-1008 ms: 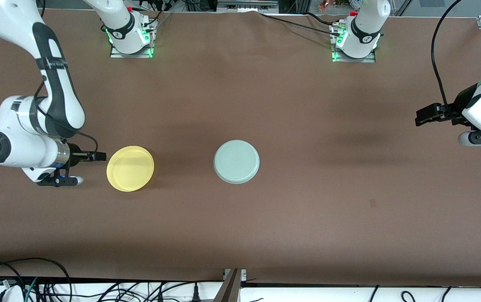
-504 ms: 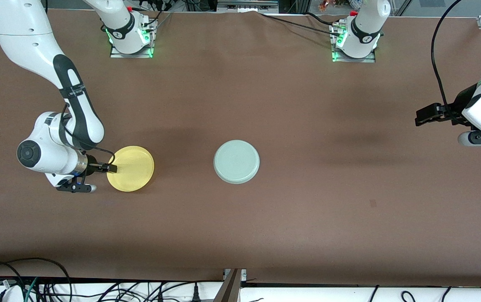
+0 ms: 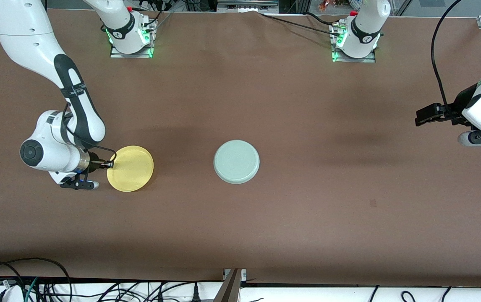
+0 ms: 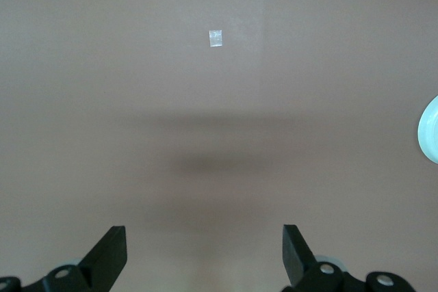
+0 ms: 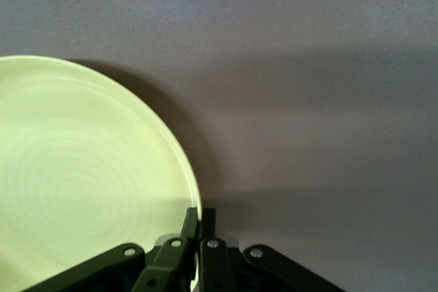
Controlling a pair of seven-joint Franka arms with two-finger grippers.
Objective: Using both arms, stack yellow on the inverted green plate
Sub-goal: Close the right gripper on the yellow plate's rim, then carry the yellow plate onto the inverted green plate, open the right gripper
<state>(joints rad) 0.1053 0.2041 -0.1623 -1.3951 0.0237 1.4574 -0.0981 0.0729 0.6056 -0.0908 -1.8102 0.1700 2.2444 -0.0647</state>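
My right gripper is to let go of the yellow plate on the upturned bottom of the green plate (image 3: 237, 159). The yellow plate still lies on the brown table.
The bright yellow plate (image 3: 130, 168) (image 5: 82, 182) lies right way up on the brown table toward the right arm's end. My right gripper (image 3: 108, 165) (image 5: 199, 217) is shut on its rim, one finger inside the rim and one outside. The pale green plate (image 3: 236, 161) rests upside down near the table's middle, and an edge of the green plate (image 4: 428, 130) shows in the left wrist view. My left gripper (image 3: 423, 115) (image 4: 205, 244) waits open and empty above the left arm's end of the table.
The brown table (image 3: 307, 126) spreads wide around both plates. Both arm bases (image 3: 130, 37) stand along the edge farthest from the front camera. Loose cables (image 3: 35, 281) lie past the nearest edge. A small pale tape mark (image 4: 215, 37) sits on the table.
My right arm swung in toward the yellow plate and its gripper went from open to shut on the rim. The plate shifted very slightly. The left arm has not moved.
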